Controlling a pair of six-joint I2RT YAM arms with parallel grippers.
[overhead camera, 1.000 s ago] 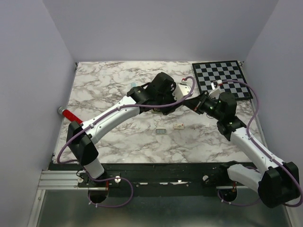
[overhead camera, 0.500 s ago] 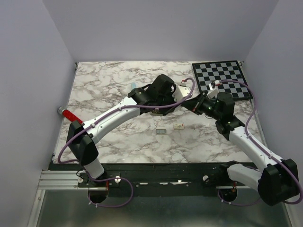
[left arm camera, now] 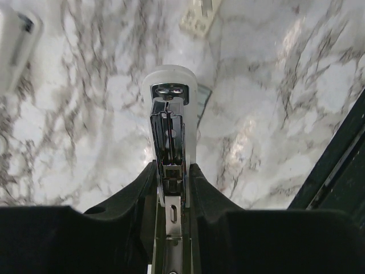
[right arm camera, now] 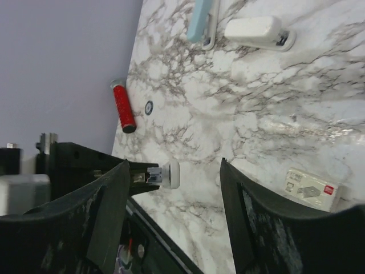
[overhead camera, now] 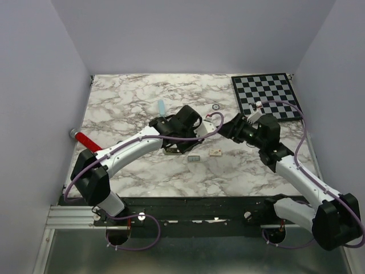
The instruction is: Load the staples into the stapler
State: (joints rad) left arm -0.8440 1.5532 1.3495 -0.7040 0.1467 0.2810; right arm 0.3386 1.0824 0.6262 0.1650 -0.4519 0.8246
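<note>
Next, my left hand sets the stapler, now held just behind the staples, free on the bare marble point(overhead camera: 183, 173) point(left arm camera: 225, 173) between the staples and the black front edge.
The stapler point(left arm camera: 169, 85) is white with its metal channel laid open, and my left gripper point(left arm camera: 172, 168) is shut on its sides. Its white tip point(right arm camera: 171, 174) also shows in the right wrist view, apart from both fingers of my right gripper point(right arm camera: 175, 164), which stands open and holds nothing. The staples point(overhead camera: 194, 158), grey blocks in a small open box, lie on the marble just ahead of my left gripper point(overhead camera: 181, 141). In the left wrist view the staples point(left arm camera: 203, 103) peek out from behind the stapler's tip. My right gripper point(overhead camera: 228, 130) hovers to the right of them.
A small white box point(overhead camera: 215, 152) lies right of the staples. A white oblong block point(right arm camera: 256, 29) and a light blue item point(overhead camera: 161, 107) lie farther back. A chessboard point(overhead camera: 265, 94) sits at the back right, a small ring point(overhead camera: 216, 107) left of it, a red cylinder point(overhead camera: 85, 138) at the left edge.
My right gripper has opened and let go. My left arm has carried the stapler nearer and to the left, down toward the staples.
</note>
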